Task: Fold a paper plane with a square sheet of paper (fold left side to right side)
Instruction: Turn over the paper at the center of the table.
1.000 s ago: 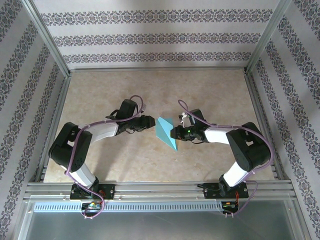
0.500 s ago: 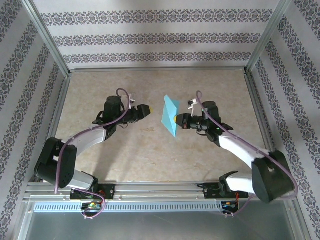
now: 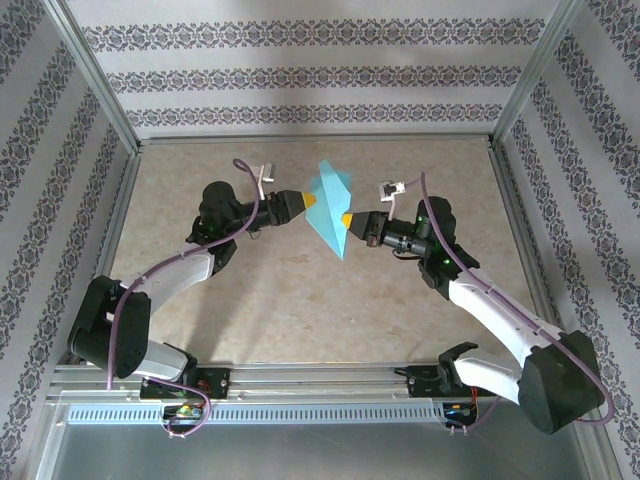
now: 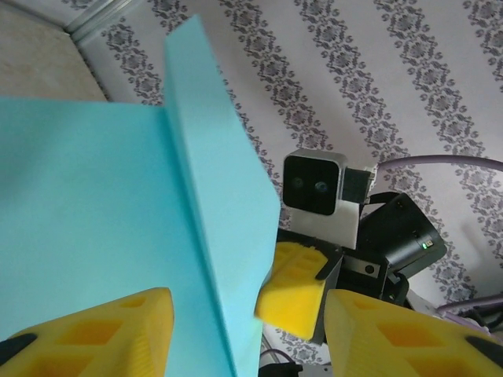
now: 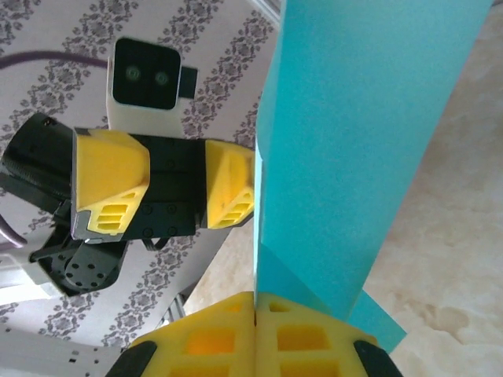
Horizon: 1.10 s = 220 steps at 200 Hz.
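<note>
The sheet's flap is standing open outside the pinch of my right gripper, so my left gripper needs to hold the sheet while my right gripper opens and takes both layers [image 5: 292, 279].
The teal sheet of paper [image 3: 330, 205] hangs in the air above the table's middle, folded, with a crease and a raised flap [image 4: 212, 196]. My right gripper [image 3: 348, 219] is shut on its right edge. In the right wrist view the fingers [image 5: 255, 314] meet with the paper [image 5: 369, 141] pinched between them. My left gripper [image 3: 312, 201] is level with the paper's left side and stands open. In the left wrist view its two yellow fingertips [image 4: 247, 338] are spread wide, with the paper's edge in the gap between them. One left finger [image 5: 228, 184] sits right beside the sheet.
The beige table [image 3: 300, 320] lies below both raised arms. Wallpapered walls [image 3: 300, 75] and metal frame posts [image 3: 95, 90] close in the back and sides. An aluminium rail [image 3: 320, 375] runs along the near edge by the arm bases.
The right arm has lifted the paper off the table almost straight up. The left arm has stretched forward and up to the paper's left side, with its jaws wider than before.
</note>
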{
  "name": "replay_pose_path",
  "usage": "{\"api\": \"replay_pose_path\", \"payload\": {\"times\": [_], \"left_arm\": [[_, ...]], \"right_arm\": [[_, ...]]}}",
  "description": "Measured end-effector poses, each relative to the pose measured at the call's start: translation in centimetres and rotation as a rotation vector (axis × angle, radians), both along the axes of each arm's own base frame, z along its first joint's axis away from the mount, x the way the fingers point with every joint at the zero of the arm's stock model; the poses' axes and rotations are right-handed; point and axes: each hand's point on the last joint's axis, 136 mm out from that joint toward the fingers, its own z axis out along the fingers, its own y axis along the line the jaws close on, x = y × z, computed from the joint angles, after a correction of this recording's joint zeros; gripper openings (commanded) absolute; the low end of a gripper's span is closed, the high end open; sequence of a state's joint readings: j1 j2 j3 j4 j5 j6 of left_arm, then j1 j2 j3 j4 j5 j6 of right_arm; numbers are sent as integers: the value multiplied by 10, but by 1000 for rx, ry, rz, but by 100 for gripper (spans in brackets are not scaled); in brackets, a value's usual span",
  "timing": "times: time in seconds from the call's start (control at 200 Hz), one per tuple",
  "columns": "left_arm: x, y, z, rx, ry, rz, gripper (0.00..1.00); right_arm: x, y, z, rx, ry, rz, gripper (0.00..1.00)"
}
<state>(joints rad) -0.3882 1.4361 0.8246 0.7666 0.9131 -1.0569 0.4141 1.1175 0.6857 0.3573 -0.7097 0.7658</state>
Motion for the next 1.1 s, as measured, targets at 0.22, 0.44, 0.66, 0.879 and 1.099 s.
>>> {"api": "replay_pose_path", "payload": {"times": [0.22,0.44,0.66,0.879,1.099], "left_arm": [[2,-9,-9,8,20,-21,49],[1,-12,-11,10,28,-29,25],[2,-11,-13,20,24,-17,8],[1,-7,-3,21,-8,11,3],[4,-5,0,16,-15,34,1]], "right_arm": [[-6,14,4,12,4,50,0],[-4,21,7,18,-4,66,0],[-3,22,4,14,5,64,11],[2,9,7,16,7,13,39],[-1,-18,11,36,5,-75,79]]}}
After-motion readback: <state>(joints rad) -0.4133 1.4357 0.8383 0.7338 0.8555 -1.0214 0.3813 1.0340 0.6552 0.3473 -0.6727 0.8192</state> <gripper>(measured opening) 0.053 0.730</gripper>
